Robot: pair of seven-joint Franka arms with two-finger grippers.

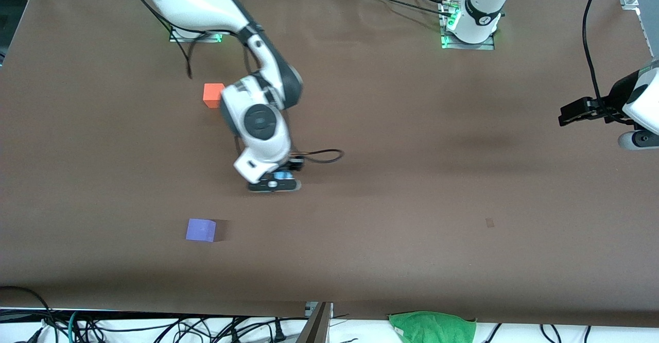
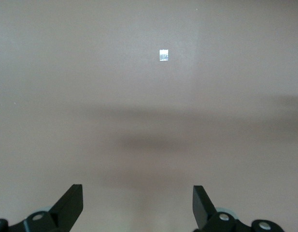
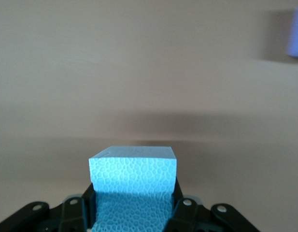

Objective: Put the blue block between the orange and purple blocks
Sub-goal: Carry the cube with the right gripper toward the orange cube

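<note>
The robot's right gripper should put the blue block down on the brown table (image 1: 211,151) between the purple and orange blocks, closer to the orange one.
My right gripper (image 1: 275,183) is shut on the blue block (image 3: 133,181), a light sky-blue cube, and holds it above the bare table. In the front view only a sliver of the block (image 1: 282,176) shows under the wrist. The orange block (image 1: 212,95) sits on the table toward the right arm's base, partly covered by the right arm. The purple block (image 1: 201,229) sits nearer the front camera and shows blurred at the edge of the right wrist view (image 3: 296,34). My left gripper (image 2: 138,205) is open and empty, up over the left arm's end of the table (image 1: 574,114), waiting.
A brown cloth (image 1: 437,178) covers the table. A small pale mark (image 2: 163,55) lies on it under the left wrist, also faint in the front view (image 1: 489,222). A green cloth (image 1: 432,326) lies off the table's front edge.
</note>
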